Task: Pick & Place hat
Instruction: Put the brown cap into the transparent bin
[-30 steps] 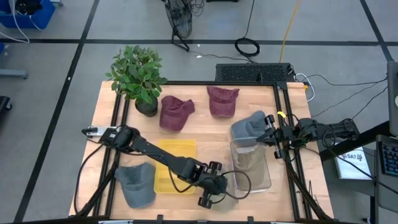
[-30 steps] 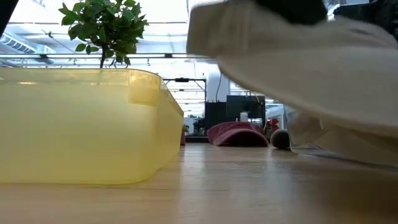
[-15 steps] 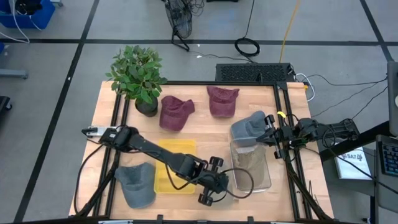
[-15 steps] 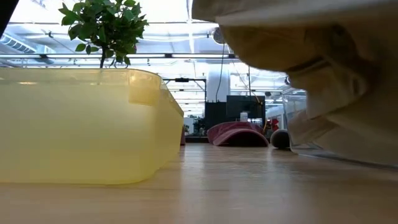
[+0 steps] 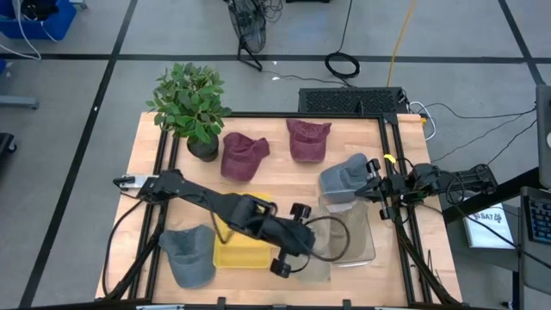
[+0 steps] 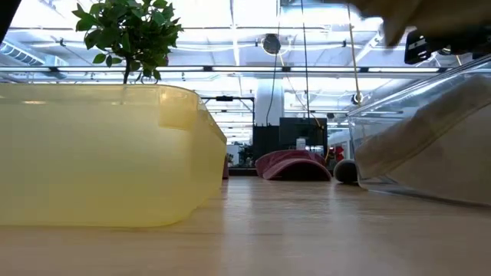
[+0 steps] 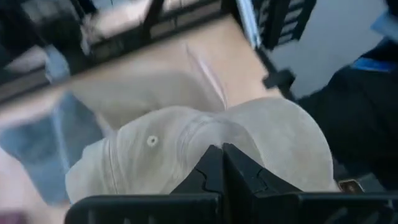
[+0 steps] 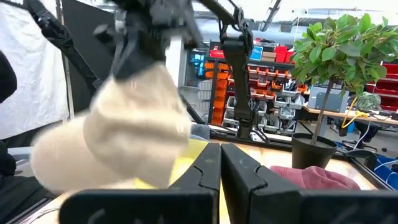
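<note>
The robot's left gripper needs to release the beige hat inside the clear bin (image 5: pixel 355 232) (image 7: pixel 155 93), with the beige hat's top close to the grey-blue hat. The beige hat now hangs over the bin's near end.
A beige hat (image 7: pixel 186 143) hangs in the air just left of the clear bin (image 5: pixel 353 226), with my left gripper (image 7: pixel 222 155) shut on it. In the high view that gripper (image 5: pixel 312 244) reaches in from the left, and the hat (image 5: pixel 325 257) shows blurred beneath it. The right wrist view shows the hat (image 8: pixel 124 137) dangling from the left arm. My right gripper (image 5: pixel 372 181) waits shut at the table's right edge, touching nothing. My left gripper pinches the hat's crown cloth (image 7: pixel 205 140) between its two fingers, some way from the top button (image 7: pixel 151 141). The fingers slant down from the table's left side. The hat hangs below them, lifted clear of the clear bin.
A yellow bin (image 5: pixel 244 232) sits left of the clear bin. Two maroon hats (image 5: pixel 244 156) (image 5: pixel 307 139) lie at the back, a grey-blue hat (image 5: pixel 343 178) by the right gripper, a grey hat (image 5: pixel 188 256) at the near left. A potted plant (image 5: pixel 191 105) stands at the back left.
My left gripper has gone up, staying shut on the beige hat. The hat has come up from beside the clear bin and now hangs clear of it; in the low view it has risen almost out of the picture.
</note>
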`<state>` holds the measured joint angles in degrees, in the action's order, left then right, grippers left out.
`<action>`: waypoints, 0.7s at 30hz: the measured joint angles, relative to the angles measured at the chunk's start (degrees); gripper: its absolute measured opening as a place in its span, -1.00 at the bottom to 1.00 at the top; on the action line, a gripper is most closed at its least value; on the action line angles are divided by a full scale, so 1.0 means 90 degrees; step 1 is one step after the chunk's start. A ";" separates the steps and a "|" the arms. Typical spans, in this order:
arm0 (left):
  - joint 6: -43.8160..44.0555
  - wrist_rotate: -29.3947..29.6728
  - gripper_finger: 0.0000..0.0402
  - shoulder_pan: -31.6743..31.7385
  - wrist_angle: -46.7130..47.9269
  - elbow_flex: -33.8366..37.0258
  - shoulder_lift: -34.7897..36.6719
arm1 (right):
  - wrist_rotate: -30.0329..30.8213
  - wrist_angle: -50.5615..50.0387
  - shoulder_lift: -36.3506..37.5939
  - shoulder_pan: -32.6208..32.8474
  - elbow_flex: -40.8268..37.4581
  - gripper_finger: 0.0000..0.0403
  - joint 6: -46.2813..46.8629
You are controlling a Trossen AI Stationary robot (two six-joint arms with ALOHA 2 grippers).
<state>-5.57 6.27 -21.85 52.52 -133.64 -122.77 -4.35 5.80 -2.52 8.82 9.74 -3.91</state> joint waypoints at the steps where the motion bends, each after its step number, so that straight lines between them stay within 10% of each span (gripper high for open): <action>1: -0.0083 0.0019 -0.98 0.0031 -0.0077 -0.0037 0.0103 | 0.0001 0.0001 0.0002 0.0000 0.0000 -1.00 0.0001; 12: -0.0960 -0.0269 -0.99 0.0514 -0.0651 -0.0093 0.0264 | 0.0013 0.0808 0.0054 0.0000 0.0036 -1.00 0.0069; 21: -0.1586 -0.1043 -0.99 0.0900 -0.1239 -0.0086 -0.0050 | 0.1437 -0.0691 0.0068 -0.0012 0.1212 -1.00 0.0023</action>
<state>-19.85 -3.12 -13.74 41.37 -134.41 -123.21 8.59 -0.42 -1.91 8.71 20.65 -3.70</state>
